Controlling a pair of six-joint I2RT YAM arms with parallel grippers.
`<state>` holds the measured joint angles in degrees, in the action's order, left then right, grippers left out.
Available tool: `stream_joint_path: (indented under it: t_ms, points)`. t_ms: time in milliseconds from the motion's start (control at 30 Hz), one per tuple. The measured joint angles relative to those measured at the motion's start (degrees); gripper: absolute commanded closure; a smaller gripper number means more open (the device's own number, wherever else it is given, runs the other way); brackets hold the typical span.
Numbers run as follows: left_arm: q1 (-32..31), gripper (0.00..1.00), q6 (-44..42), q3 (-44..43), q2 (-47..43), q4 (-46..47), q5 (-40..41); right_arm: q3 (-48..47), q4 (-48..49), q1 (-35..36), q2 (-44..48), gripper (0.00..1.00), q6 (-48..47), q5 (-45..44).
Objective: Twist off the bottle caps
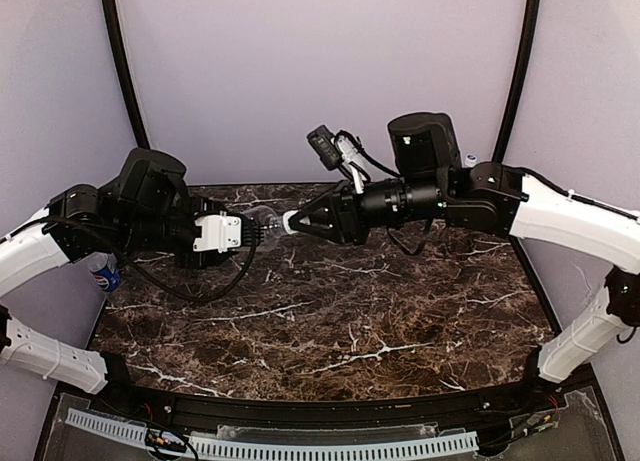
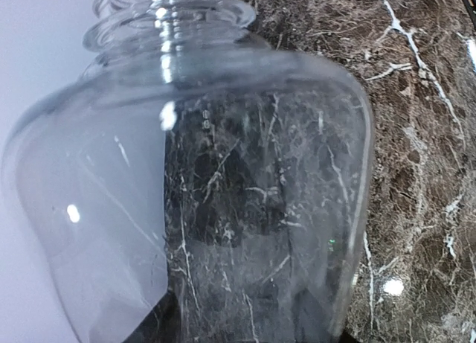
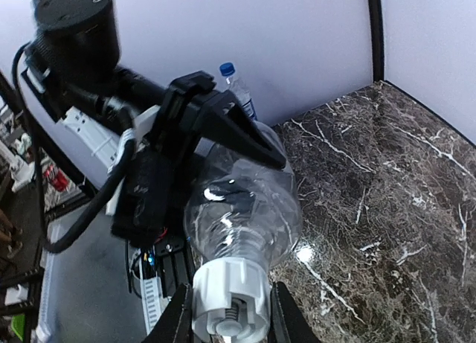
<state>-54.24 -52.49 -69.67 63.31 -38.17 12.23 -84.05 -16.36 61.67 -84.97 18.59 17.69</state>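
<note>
My right gripper is going to let go of the white cap on the open marble (image 1: 405, 303) behind the long white vein near the front.
A plain clear bottle (image 1: 265, 219) hangs level above the dark marble table (image 1: 330, 331), between the two arms. My left gripper (image 1: 250, 231) is shut on the bottle's body; the bottle fills the left wrist view (image 2: 223, 172), its threaded neck at the top. My right gripper (image 1: 292, 222) is shut on the bottle's white cap (image 1: 288, 222). In the right wrist view the cap (image 3: 229, 295) sits between my two black fingers (image 3: 177, 317), with the bottle (image 3: 245, 209) behind it and the left gripper's fingers (image 3: 230, 127) clamped round its body.
A labelled bottle with a dark blue cap (image 3: 235, 86) stands off the table's left edge (image 1: 105, 274). Another bottle top (image 1: 470, 162) shows behind the right arm at the back right. Black frame posts (image 1: 515, 71) flank the back wall.
</note>
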Motion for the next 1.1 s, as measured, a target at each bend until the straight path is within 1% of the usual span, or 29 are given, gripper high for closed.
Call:
stream_joint_path:
  t_ms: [67, 233, 333, 400, 467, 567, 667, 733, 800, 900, 1100]
  points:
    - [0.02, 0.63, -0.5, 0.0, -0.28, -2.6, -2.01, 2.16, -0.66, 1.53, 2.54, 1.0, -8.41, -0.52]
    - [0.02, 0.63, -1.14, 0.0, -0.44, -10.93, -8.41, 6.58, -2.12, 10.29, 9.2, 1.0, -31.36, -6.05]
    - [0.02, 0.63, -1.2, 0.0, -0.44, -13.79, -10.73, 6.99, -2.78, 13.31, 10.4, 1.0, -39.74, -13.64]
    - [0.02, 0.63, -1.14, 0.0, -0.46, -14.45, -11.41, 6.84, -3.89, 12.15, 10.43, 1.0, -41.22, -21.2]
    - [0.02, 0.63, -0.87, 0.0, -0.5, -14.27, -11.58, 6.23, -6.64, 8.15, 10.08, 1.0, -39.19, -27.23]
    - [0.02, 0.63, -0.2, 0.0, -0.74, -13.49, -11.04, 3.98, -13.42, -2.62, 8.04, 1.0, -29.99, -33.35]
    - [0.13, 0.63, 0.83, -0.02, -0.83, -11.54, -9.92, 2.89, -21.59, -14.88, 3.85, 1.0, -17.81, -35.52]
    - [0.13, 0.63, 1.4, -0.15, -0.81, -10.64, -9.33, 3.61, -26.34, -19.63, 0.48, 1.0, -11.8, -34.6]
    - [0.15, 0.62, 1.84, -0.44, -0.81, -9.9, -8.81, 5.18, -29.59, -21.22, -2.6, 1.0, -7.82, -32.72]
    - [0.35, 0.62, 2.19, -0.48, -0.81, -9.14, -8.26, 7.96, -33.05, -21.33, -7.17, 1.0, -3.43, -29.22]
    - [0.39, 0.62, 2.23, -0.48, -0.79, -8.28, -7.8, 11.23, -34.12, -21.31, -14.91, 1.0, -0.5, -22.84]
